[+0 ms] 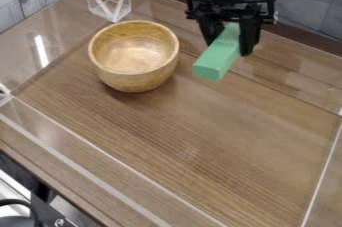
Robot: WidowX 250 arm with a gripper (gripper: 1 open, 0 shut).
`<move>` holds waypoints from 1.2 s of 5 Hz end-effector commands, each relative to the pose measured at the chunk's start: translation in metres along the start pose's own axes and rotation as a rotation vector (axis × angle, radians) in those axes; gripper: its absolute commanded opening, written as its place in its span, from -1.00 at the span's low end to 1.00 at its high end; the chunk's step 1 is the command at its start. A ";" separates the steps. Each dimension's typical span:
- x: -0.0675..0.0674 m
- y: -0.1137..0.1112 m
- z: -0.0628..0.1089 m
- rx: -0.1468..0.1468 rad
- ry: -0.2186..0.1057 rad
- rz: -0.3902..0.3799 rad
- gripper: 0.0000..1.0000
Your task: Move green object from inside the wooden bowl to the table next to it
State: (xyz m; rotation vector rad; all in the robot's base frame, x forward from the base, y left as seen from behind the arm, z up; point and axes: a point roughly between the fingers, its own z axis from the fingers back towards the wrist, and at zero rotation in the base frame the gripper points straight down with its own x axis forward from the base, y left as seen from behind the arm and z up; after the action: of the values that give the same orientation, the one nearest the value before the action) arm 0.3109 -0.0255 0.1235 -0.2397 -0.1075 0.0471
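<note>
Next, I will drop the green object from my gripper onto the open table [269, 158], toward the side edge of the table that is farthest from the wooden bowl.
The green object [219, 54], a bright green bar, hangs tilted above the table [201, 131], its lower end pointing down-left. My black gripper [230, 26] is shut on its upper end and points steeply downward. The wooden bowl [134, 55], round and light tan, stands to the left of the block with nothing inside it. The block's lower end is a short way right of the bowl's rim and does not touch it.
Low clear acrylic walls [40, 136] border the tabletop. A clear folded stand [107, 1] sits at the back left behind the bowl. Open wood surface lies right of and in front of the bowl.
</note>
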 end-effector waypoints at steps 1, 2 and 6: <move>0.000 0.000 0.016 0.007 -0.070 -0.009 -1.00; -0.002 -0.001 0.009 0.015 -0.072 -0.001 -1.00; -0.008 -0.011 -0.007 0.031 -0.017 -0.090 1.00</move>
State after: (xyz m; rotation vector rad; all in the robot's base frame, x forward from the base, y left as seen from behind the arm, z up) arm 0.3000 -0.0378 0.1055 -0.2047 -0.0873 -0.0424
